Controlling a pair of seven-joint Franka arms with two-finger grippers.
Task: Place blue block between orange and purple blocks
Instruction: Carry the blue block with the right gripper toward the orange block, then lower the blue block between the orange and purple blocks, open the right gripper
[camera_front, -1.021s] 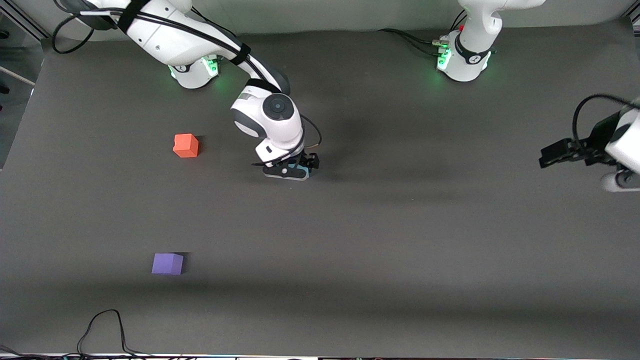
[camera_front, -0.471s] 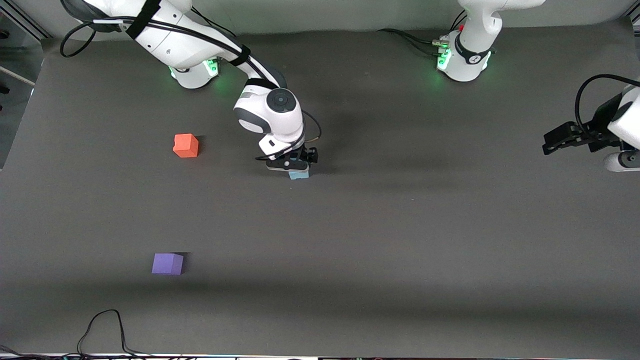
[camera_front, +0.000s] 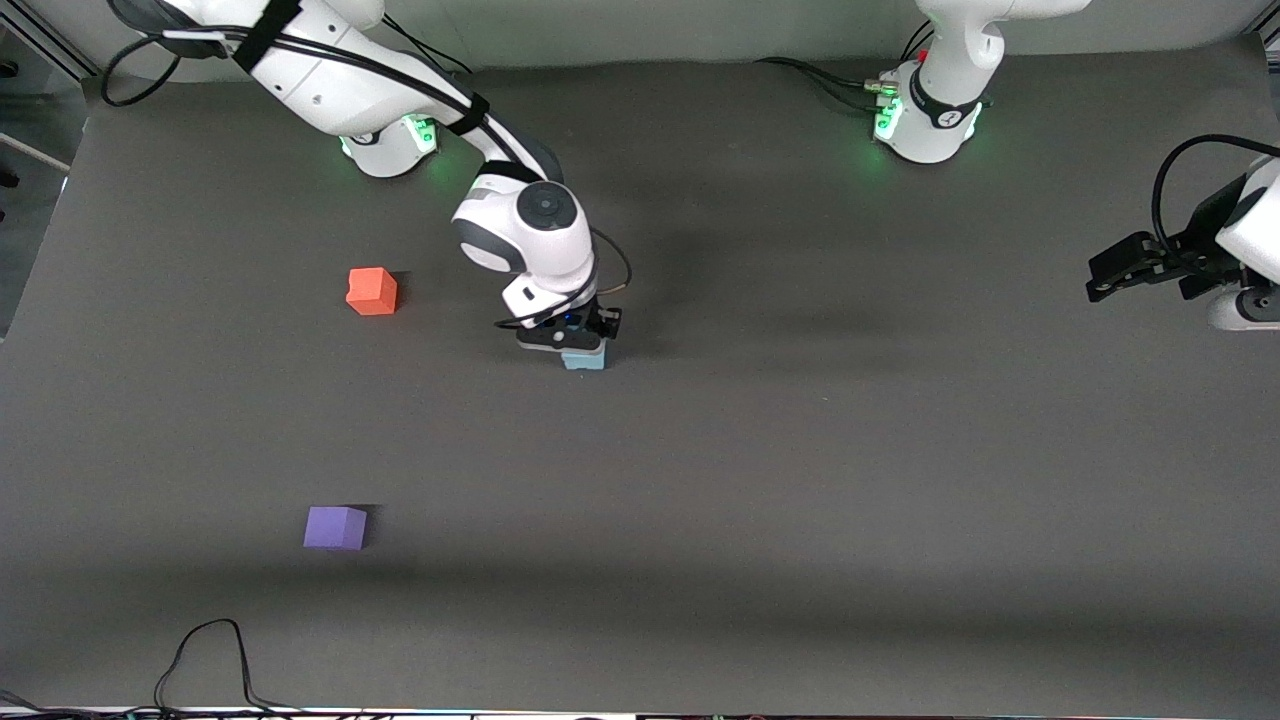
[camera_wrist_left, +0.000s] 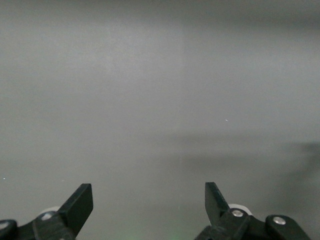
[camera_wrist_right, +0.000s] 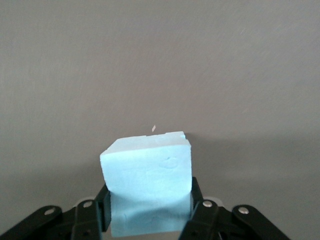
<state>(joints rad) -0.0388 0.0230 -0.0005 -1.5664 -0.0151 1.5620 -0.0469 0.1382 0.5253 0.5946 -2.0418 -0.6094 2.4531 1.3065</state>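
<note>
I will set the blue block on the mat midway (camera_front: 356, 403) between the orange and purple blocks with my right gripper.
My right gripper (camera_front: 578, 350) holds the blue block (camera_front: 584, 359), a light sky-blue cube, just above the dark mat near the table's middle. In the right wrist view the blue block (camera_wrist_right: 148, 175) sits squeezed between the two black fingers (camera_wrist_right: 95, 212). The orange block (camera_front: 372, 291) lies on the mat toward the right arm's end. The purple block (camera_front: 335, 527) lies nearer to the front camera than the orange block. My left gripper (camera_front: 1105, 280) is open and empty, raised at the left arm's end of the table; its fingers (camera_wrist_left: 80, 205) stand wide apart.
A dark grey mat (camera_front: 800, 480) covers the table. A black cable (camera_front: 210, 660) loops at the mat's edge nearest the front camera. Both arm bases (camera_front: 925, 120) stand along the edge farthest from the front camera.
My right gripper has come down, begun to close on the blue block and shifted it slightly toward the right arm's end. My left gripper has drawn up and away toward its end.
</note>
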